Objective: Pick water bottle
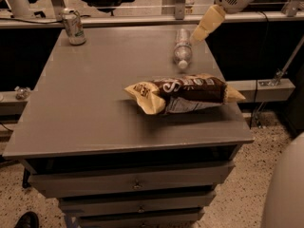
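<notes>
The far half of the water bottle's body (183, 39), away from the bottle's white cap, should be the next place my gripper goes to, and it should close there.
The water bottle (182, 49) is a small clear ribbed bottle lying on its side at the far right of the grey table top (95, 99), its white cap pointing toward me. My gripper (200, 32) hangs from the white arm at the upper right, its pale fingers pointing down-left, just right of the bottle's far end and slightly above it. It holds nothing.
A brown and cream chip bag (183, 93) lies on the table in front of the bottle, near the right edge. A green-and-white soda can (73, 26) stands at the far left corner. Drawers (135, 182) sit below the top. A rail runs behind the table.
</notes>
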You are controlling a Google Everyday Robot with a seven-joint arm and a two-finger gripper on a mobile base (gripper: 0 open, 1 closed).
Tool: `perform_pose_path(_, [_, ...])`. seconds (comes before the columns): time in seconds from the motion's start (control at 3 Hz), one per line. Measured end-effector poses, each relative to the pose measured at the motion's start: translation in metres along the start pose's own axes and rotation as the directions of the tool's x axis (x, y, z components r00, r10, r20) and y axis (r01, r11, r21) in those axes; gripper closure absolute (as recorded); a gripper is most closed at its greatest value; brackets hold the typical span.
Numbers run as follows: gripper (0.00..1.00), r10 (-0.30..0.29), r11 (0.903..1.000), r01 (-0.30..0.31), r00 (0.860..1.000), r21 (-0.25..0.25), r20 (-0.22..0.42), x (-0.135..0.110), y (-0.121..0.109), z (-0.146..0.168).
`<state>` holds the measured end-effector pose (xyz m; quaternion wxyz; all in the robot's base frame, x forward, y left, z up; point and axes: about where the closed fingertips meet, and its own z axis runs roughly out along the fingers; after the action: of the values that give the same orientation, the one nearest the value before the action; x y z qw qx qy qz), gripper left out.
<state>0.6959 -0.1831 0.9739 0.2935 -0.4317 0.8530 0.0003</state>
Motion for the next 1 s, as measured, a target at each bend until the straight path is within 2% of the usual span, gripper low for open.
perform_pose_path(0.33, [0.0, 0.132, 0.991, -0.133, 0.99, 0.012, 0.053, -0.023, -0.009, 0.032])
perform_pose_path(0.67, [0.0, 0.247, 0.9677, -0.249, 0.967, 0.039, 0.059, -0.04, -0.015, 0.067])
perform_pose_path(1.0, [0.0, 0.343, 0.9362, -0.343, 0.939, 0.076, 0.019, -0.046, -0.019, 0.1])
